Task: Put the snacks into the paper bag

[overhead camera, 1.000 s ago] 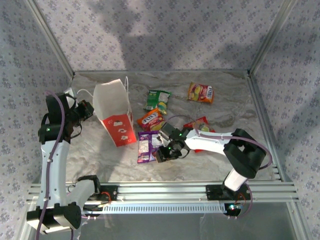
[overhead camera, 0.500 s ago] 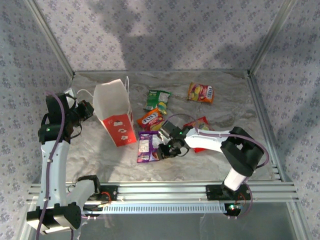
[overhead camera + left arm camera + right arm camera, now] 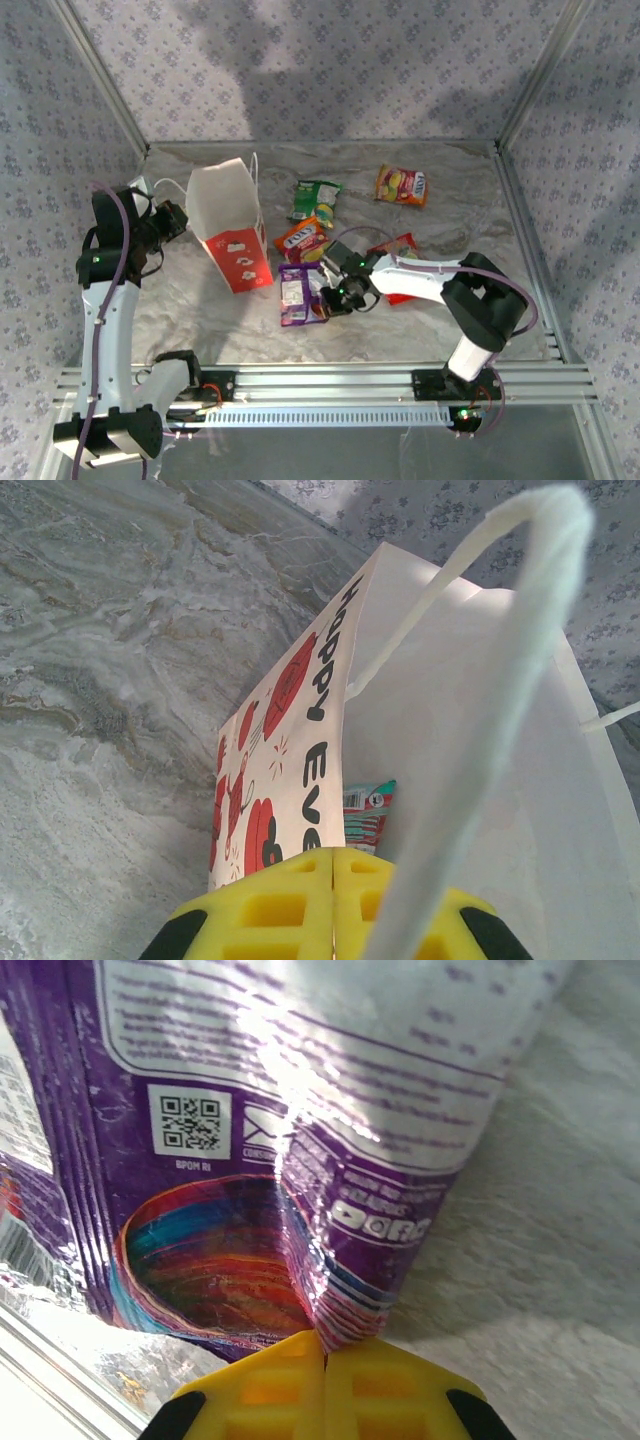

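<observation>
The purple packet's bottom corner is all that my right gripper pinches, so it should open wide and take a thicker fold by the QR code (image 3: 190,1123) before it lifts the packet.
The paper bag (image 3: 228,225) stands open at the left, and a teal packet (image 3: 368,815) lies inside it. My left gripper (image 3: 180,218) is shut on the bag's rim (image 3: 333,865), with the white cord handle (image 3: 500,630) crossing in front. My right gripper (image 3: 328,298) is shut on the bottom corner of the purple packet (image 3: 295,295), whose seam is pinched between the pads (image 3: 325,1350). The green packet (image 3: 317,198), the orange-pink packet (image 3: 303,238), the orange-yellow packet (image 3: 402,185) and the red packet (image 3: 400,248) lie on the table.
The marble-patterned table (image 3: 200,300) is ringed by patterned walls and metal posts. An aluminium rail (image 3: 330,380) runs along the near edge. The right arm (image 3: 430,280) lies across part of the red packet.
My right gripper has shifted slightly and closed on the purple packet's corner, nudging the packet a little. The left arm and the bag have stayed still.
</observation>
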You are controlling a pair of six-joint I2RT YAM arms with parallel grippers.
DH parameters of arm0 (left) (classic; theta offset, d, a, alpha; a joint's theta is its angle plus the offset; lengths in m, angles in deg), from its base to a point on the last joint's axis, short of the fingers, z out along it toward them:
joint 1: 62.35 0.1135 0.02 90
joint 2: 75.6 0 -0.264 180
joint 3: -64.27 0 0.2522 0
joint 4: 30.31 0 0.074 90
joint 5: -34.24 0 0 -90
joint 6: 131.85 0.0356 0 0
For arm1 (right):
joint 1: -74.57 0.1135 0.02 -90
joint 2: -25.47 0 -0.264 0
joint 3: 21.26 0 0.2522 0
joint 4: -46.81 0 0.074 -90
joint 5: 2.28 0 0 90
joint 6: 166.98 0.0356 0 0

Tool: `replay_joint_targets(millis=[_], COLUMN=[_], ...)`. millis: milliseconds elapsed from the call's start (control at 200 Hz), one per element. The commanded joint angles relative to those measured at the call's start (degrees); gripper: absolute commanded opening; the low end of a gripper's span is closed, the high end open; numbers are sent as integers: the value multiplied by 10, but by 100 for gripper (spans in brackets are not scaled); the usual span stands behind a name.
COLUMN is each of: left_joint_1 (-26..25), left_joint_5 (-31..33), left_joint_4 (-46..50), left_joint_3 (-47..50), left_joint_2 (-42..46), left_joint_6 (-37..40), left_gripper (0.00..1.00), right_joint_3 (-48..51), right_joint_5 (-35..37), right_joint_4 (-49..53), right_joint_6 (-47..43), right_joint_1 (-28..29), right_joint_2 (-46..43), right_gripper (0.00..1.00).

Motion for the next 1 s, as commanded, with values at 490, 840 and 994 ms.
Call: replay_joint_targets(millis=[490,840,994], left_joint_1=[3,3,4], left_joint_5=[0,-3,2], left_joint_4=[5,6,9], left_joint_3=[-9,-7,-4], left_joint_2=[11,10,12], left_joint_6=[6,5,8], left_gripper=[6,6,6], right_joint_3=[66,72,57], right_joint_5=[72,73,64], right_joint_4=[85,78,78], right_joint_6=[22,27,-5], right_joint_1=[-59,-70,-71], right_joint_2=[-118,-142,-139], right_gripper=[0,48,78])
